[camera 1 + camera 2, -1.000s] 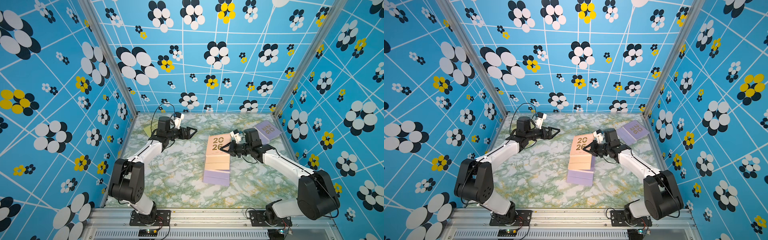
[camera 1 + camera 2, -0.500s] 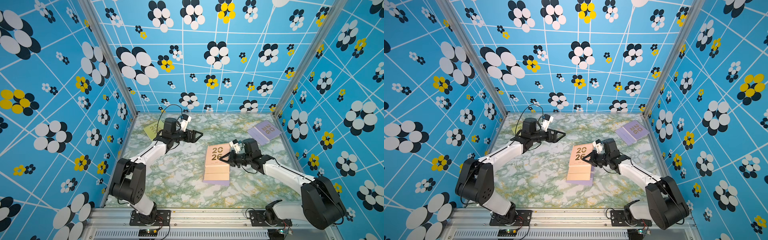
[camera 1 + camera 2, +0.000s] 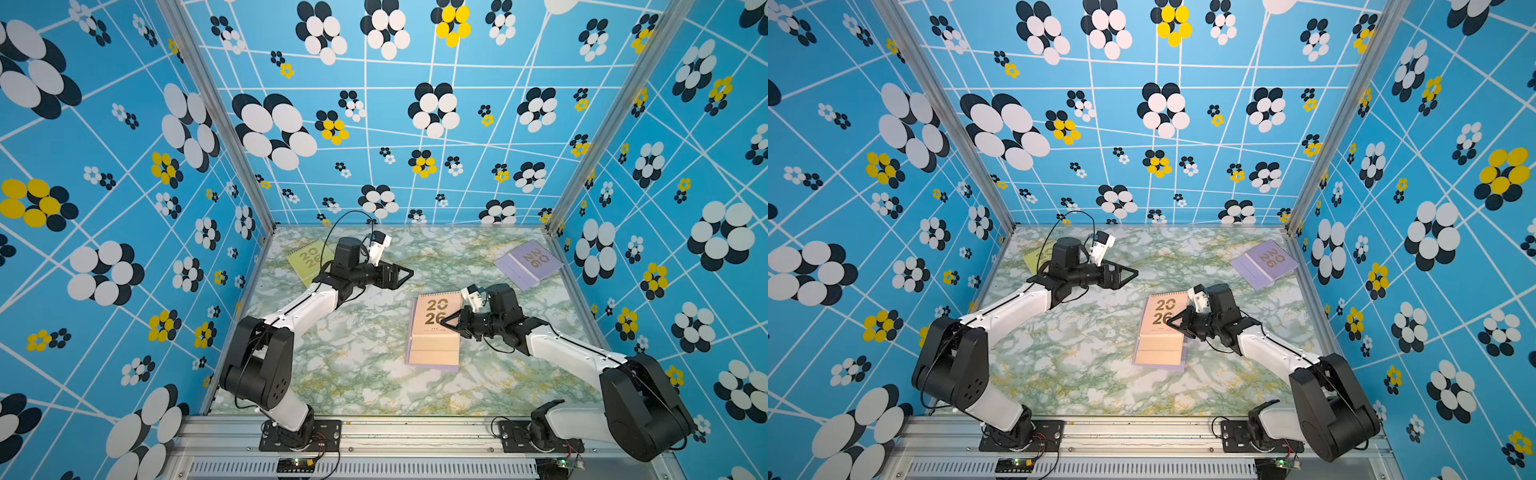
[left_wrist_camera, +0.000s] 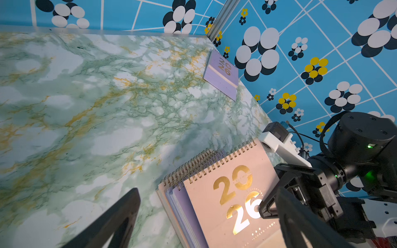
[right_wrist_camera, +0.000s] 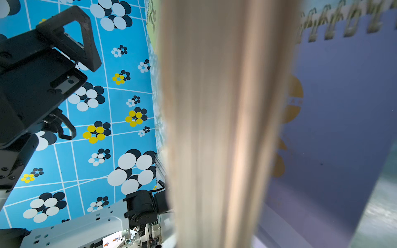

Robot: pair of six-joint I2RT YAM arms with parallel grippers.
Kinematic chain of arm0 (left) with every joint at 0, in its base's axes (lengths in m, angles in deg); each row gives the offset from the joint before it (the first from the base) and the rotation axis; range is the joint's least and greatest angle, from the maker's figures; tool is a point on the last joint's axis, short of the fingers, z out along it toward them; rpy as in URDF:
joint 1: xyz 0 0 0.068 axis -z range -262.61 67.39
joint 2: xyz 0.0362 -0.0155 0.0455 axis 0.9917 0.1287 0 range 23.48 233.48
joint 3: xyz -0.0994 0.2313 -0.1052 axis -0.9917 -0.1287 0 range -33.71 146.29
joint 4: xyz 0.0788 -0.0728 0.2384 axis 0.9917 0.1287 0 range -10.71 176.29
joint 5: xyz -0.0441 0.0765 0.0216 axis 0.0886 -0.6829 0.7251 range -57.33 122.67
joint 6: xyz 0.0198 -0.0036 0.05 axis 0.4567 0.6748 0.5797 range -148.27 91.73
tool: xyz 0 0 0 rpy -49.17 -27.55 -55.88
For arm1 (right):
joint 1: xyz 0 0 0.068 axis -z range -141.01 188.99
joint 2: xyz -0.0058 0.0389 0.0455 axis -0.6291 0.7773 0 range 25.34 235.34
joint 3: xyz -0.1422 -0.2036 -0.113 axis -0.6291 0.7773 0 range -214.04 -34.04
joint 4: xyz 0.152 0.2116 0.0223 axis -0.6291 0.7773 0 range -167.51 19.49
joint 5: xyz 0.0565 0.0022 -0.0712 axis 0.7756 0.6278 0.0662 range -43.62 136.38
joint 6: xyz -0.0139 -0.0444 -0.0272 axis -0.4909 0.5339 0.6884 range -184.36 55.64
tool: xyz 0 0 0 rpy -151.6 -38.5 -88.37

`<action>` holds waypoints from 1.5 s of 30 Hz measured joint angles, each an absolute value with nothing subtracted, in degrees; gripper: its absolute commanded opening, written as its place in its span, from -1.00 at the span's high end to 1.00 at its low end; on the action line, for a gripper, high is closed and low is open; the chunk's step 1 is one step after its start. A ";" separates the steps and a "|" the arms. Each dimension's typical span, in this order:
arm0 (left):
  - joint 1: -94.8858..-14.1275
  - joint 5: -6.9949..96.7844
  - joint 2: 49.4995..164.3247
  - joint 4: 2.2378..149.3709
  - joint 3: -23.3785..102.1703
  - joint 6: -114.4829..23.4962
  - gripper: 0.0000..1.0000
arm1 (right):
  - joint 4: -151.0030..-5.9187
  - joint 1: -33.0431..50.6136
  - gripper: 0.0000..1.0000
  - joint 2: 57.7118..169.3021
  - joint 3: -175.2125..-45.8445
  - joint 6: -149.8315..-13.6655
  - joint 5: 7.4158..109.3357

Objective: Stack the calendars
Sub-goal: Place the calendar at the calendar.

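Note:
Next, my right gripper lets go of the peach calendar flat on the lilac calendar (image 3: 436,336) (image 5: 287,184) near the middle of the table.
A peach calendar (image 3: 434,311) (image 3: 1158,318) with gold "2026" lies tilted on top of a stack of peach and lilac calendars (image 3: 432,357) near the table's middle. My right gripper (image 3: 446,322) (image 3: 1173,320) is shut on its right edge. In the right wrist view its blurred page edges (image 5: 214,128) fill the middle, with a lilac cover (image 5: 343,107) beside them. My left gripper (image 3: 405,274) (image 3: 1129,274) (image 4: 207,191) hangs open and empty to the back left of the stack. A yellow-green calendar (image 3: 305,259) lies back left, partly behind the left arm. A lilac calendar (image 3: 530,262) (image 4: 222,75) lies back right.
The marble-patterned table (image 3: 361,353) is walled on three sides by blue flowered panels (image 3: 415,124). Aluminium posts (image 3: 559,220) stand in the back corners. Both arm bases (image 3: 291,432) sit at the front rail.
The right gripper has drawn the peach calendar toward the front, so it now covers most of the stack. The left gripper has swung a little right, toward the middle, still open.

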State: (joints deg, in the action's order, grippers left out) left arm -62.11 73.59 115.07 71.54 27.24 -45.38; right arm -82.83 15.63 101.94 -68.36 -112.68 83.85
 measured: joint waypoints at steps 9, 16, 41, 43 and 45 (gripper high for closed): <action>-59.23 76.89 115.10 68.54 26.65 -47.30 -0.99 | -83.60 15.52 1.00 103.58 -68.36 -112.59 83.78; -57.13 78.10 115.88 67.84 26.21 -48.26 -0.99 | -84.21 15.48 1.00 104.39 -68.36 -111.74 84.22; -52.13 81.35 122.77 60.35 23.65 -53.31 -0.99 | -74.50 15.48 0.27 104.63 -69.65 -106.67 80.31; -51.89 81.35 122.81 59.76 23.65 -53.68 -0.99 | -73.15 15.48 0.23 104.63 -69.92 -106.21 79.79; -51.82 81.35 122.81 59.30 23.59 -54.03 -0.99 | -71.95 15.48 0.18 104.63 -70.24 -105.79 79.26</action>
